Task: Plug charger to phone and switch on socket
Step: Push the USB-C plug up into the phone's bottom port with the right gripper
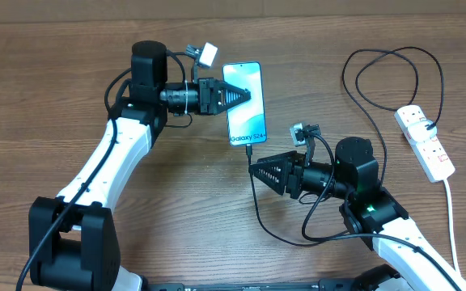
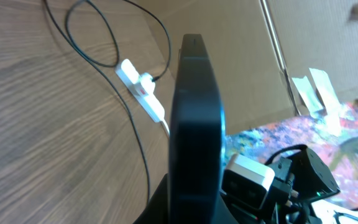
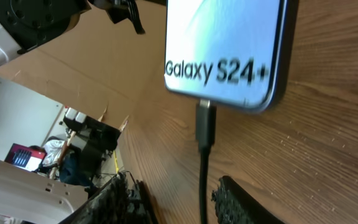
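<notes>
The charger's metal tip shows below the phone's bottom port, so the robot's right gripper should close on the black plug (image 3: 206, 126) and push it all the way in.
The phone (image 1: 245, 121) is held up above the wooden table with its light-blue "Galaxy S24+" screen (image 3: 229, 43) up. My left gripper (image 1: 245, 95) is shut on its left edge; the left wrist view shows the phone (image 2: 194, 124) edge-on between the jaws. The charger's small black plug (image 3: 205, 124) sits in the phone's bottom port (image 1: 249, 150). Its thin black cable (image 1: 257, 206) runs back between the fingers of my right gripper (image 1: 253, 170), which stands open just below the phone, its pads apart from the cable (image 3: 204, 186). The socket (image 1: 425, 142), a white strip with red switches, lies at the right.
The charger cable loops widely over the back right of the table (image 1: 379, 81) to the socket (image 2: 140, 88). The strip's white cord (image 1: 451, 218) runs toward the front right edge. A cardboard wall (image 2: 241, 62) stands behind the table.
</notes>
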